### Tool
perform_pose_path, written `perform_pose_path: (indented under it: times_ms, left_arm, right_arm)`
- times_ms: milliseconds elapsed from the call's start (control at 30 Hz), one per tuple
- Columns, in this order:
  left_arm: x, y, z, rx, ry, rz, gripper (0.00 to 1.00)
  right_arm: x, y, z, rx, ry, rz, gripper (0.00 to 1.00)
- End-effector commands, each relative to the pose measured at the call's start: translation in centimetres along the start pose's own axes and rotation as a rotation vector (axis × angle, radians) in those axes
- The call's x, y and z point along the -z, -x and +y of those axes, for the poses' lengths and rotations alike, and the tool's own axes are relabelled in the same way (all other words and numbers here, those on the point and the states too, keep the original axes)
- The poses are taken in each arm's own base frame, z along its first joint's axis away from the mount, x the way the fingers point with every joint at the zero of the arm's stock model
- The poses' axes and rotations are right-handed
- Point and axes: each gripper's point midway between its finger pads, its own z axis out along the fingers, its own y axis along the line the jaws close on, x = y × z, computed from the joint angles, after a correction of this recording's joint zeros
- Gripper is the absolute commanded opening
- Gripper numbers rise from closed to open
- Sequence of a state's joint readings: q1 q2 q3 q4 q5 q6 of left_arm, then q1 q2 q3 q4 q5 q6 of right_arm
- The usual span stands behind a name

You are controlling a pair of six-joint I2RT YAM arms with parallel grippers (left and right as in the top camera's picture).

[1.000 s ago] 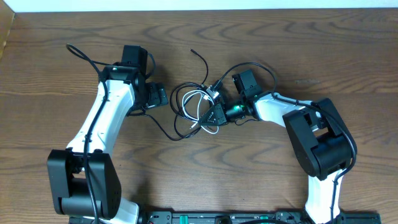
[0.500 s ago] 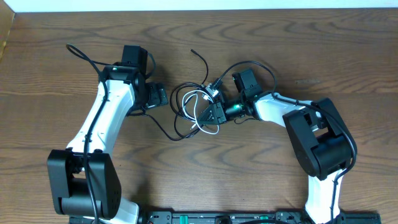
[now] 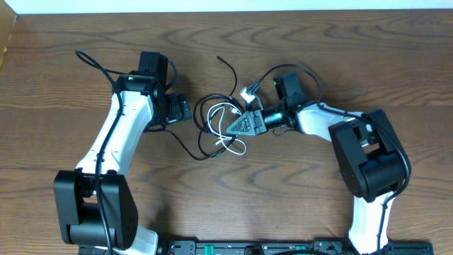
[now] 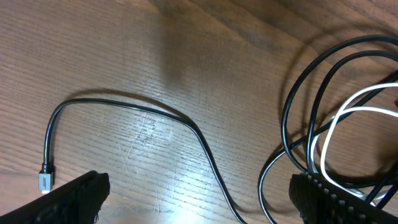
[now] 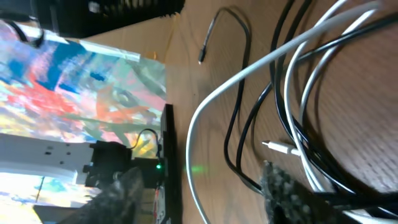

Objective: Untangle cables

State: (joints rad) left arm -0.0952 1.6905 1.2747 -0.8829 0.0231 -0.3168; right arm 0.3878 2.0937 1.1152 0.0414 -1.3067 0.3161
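The coils of the white cord run through the black loops, so next the right gripper closes on the raised white part (image 5: 194, 121) and pulls it up toward the far side.
The cables (image 3: 216, 120) lie tangled at the table's middle: black loops with a white cord (image 3: 232, 144) running through them. One black end (image 3: 219, 60) trails toward the far side. My right gripper (image 3: 237, 126) is over the tangle's right side. In the right wrist view it (image 5: 205, 199) is open, with the white cord (image 5: 198, 134) running between its fingers, untouched, and black cords (image 5: 239, 143) beside it. My left gripper (image 3: 188, 110) is open just left of the tangle. In the left wrist view a black cord (image 4: 205, 149) with a plug end (image 4: 43, 181) crosses between its fingers (image 4: 74, 198).
The wooden table (image 3: 368, 49) extends around the tangle. Thicker black arm wires (image 3: 95, 64) loop by the left arm and over the right wrist (image 3: 301, 71). Both arm bases stand at the near edge.
My right gripper has opened from shut and its wrist has shifted right and slightly toward the far side. The camera mounted on it moved with it. The left arm has not moved.
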Motion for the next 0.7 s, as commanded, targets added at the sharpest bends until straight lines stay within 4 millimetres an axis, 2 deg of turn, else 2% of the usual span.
perform_pose_path:
  times_ms: [0,200,333,433,500,533,600,667]
  left_arm:
    - [-0.3,-0.3,0.3,0.002,0.017,0.01,0.98]
    - [-0.3,-0.3,0.3,0.002,0.017,0.01,0.98]
    - [-0.3,-0.3,0.3,0.002,0.017,0.01,0.98]
    - [-0.3,-0.3,0.3,0.002,0.017,0.01,0.98]
    - [-0.3,-0.3,0.3,0.002,0.017,0.01,0.98]
    - [-0.3,-0.3,0.3,0.001,0.017,0.01,0.98]
    - [-0.3,-0.3,0.3,0.002,0.017,0.01,0.98]
    - [-0.3,-0.3,0.3,0.002,0.017,0.01,0.98]
  right_arm:
    - [-0.4,-1.1,0.6,0.006,0.073,0.038,0.6]
    - [-3.1,-2.7,0.7,0.016,0.066,0.098,0.6]
    - [-5.0,-4.0,1.4,0.029,0.084,0.149,0.58]
    - [-6.1,-4.5,2.0,0.061,0.099,0.173,0.53]
    - [-6.5,-4.5,2.2,0.08,0.103,0.177,0.41]
    - [-6.6,-4.4,2.0,0.078,0.085,0.171,0.31]
    - [-6.7,-3.9,0.7,0.025,0.007,0.146,0.17]
    - [-6.4,-3.4,-0.1,-0.03,-0.038,0.12,0.09]
